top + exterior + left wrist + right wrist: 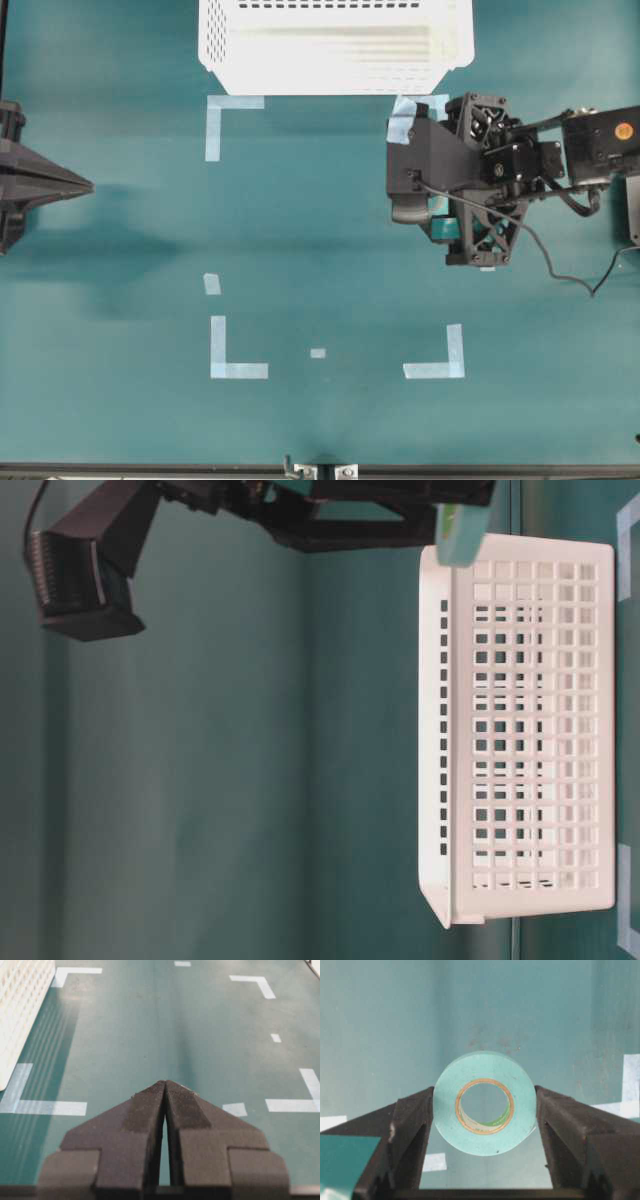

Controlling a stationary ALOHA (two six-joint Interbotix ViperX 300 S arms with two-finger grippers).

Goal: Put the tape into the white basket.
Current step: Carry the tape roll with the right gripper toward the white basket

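Next, I will drop the tape, now held apart from the basket, onto the white basket's bottom [408, 28] with my right gripper, at the end nearest it.
The tape [485, 1066], a mint-green roll with a tan-rimmed hollow core, lies level, its hole facing up, between the fingers of my right gripper [484, 1090], which is shut on its two sides. From overhead the right gripper [452, 226] hangs at the right, with only a sliver of the tape [444, 229] showing under the arm. The white basket [215, 55] with perforated walls sits at the back middle, apart from the tape. In the table-level view the tape [461, 532] appears edge-on near the basket [530, 730] corner. My left gripper [88, 185] is at the far left; its jaws [165, 1084] are shut on nothing.
Pale-blue L-shaped corner marks [236, 352] [438, 360] [224, 118] lie flat on the green table, with small strips [212, 283] [318, 353] between them. A black cable [560, 272] trails from the right arm. The basket wall [20, 1015] stands to the right of and behind the left gripper.
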